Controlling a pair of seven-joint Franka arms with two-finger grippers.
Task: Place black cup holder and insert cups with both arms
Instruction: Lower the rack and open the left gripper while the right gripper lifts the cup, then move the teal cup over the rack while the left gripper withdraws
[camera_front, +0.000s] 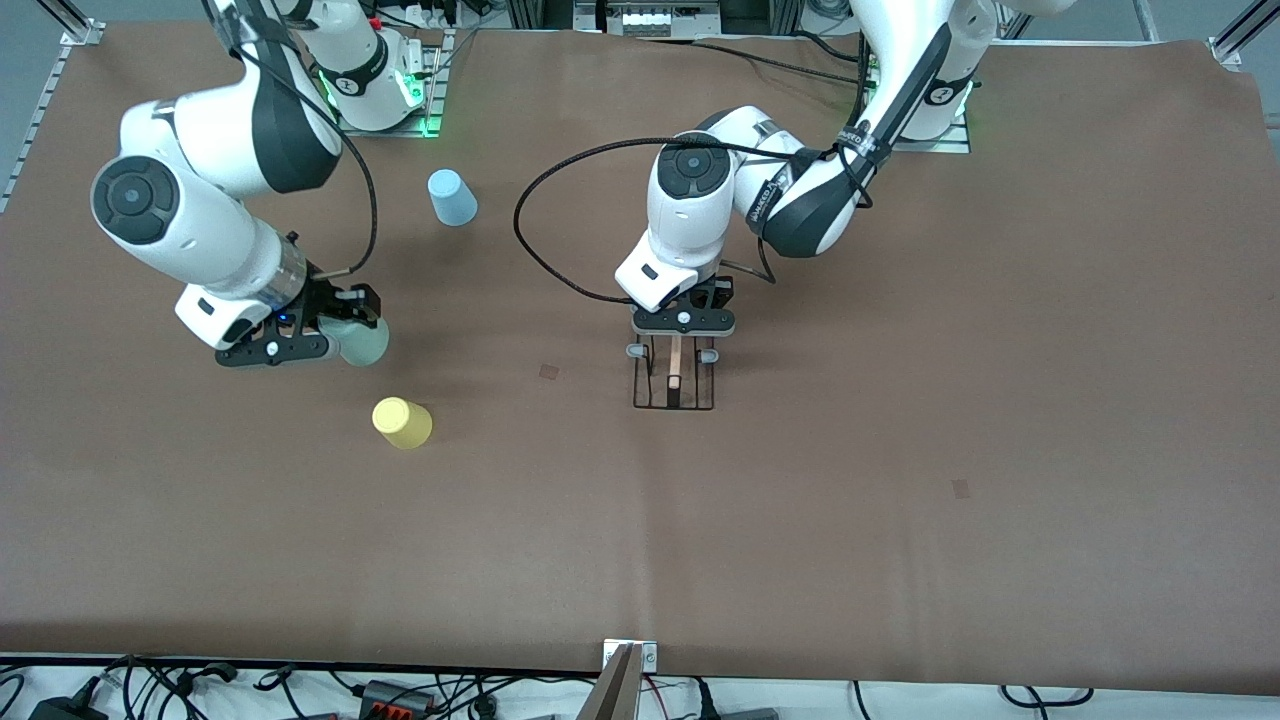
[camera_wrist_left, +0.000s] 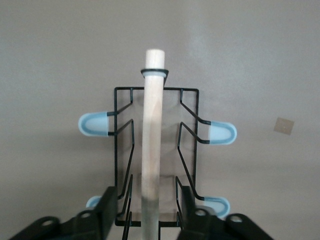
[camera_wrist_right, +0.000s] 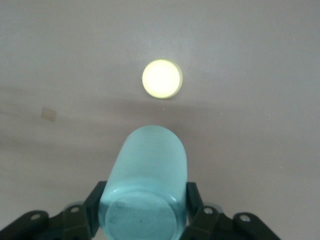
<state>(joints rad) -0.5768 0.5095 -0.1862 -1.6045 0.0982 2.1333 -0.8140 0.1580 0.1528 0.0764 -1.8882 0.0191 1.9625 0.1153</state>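
Note:
My right gripper will let go of the mint green cup on the black cup holder's peg (camera_front: 641, 275) nearest my base, on the side facing the light blue cup.
The black cup holder (camera_front: 675, 385) rests on the brown table, its wooden rod handle (camera_wrist_left: 152, 140) running along its middle and pale-tipped prongs (camera_wrist_left: 221, 132) sticking out on both sides. My left gripper (camera_front: 680, 342) hovers just over the holder's end, open, with a finger (camera_wrist_left: 106, 207) on each side of the rod and a gap to it. My right gripper (camera_front: 345, 325) is shut on the mint green cup (camera_wrist_right: 150, 175), held bottom up above the table. The yellow cup (camera_front: 402, 422) stands on the table nearer the front camera. The light blue cup (camera_front: 452, 197) stands farther back.
Small square tape marks lie on the table, one (camera_front: 549, 371) between the yellow cup and the holder, another (camera_front: 961, 487) toward the left arm's end. A black cable (camera_front: 530, 240) loops from the left arm. Cords and plugs (camera_front: 380, 690) line the near edge.

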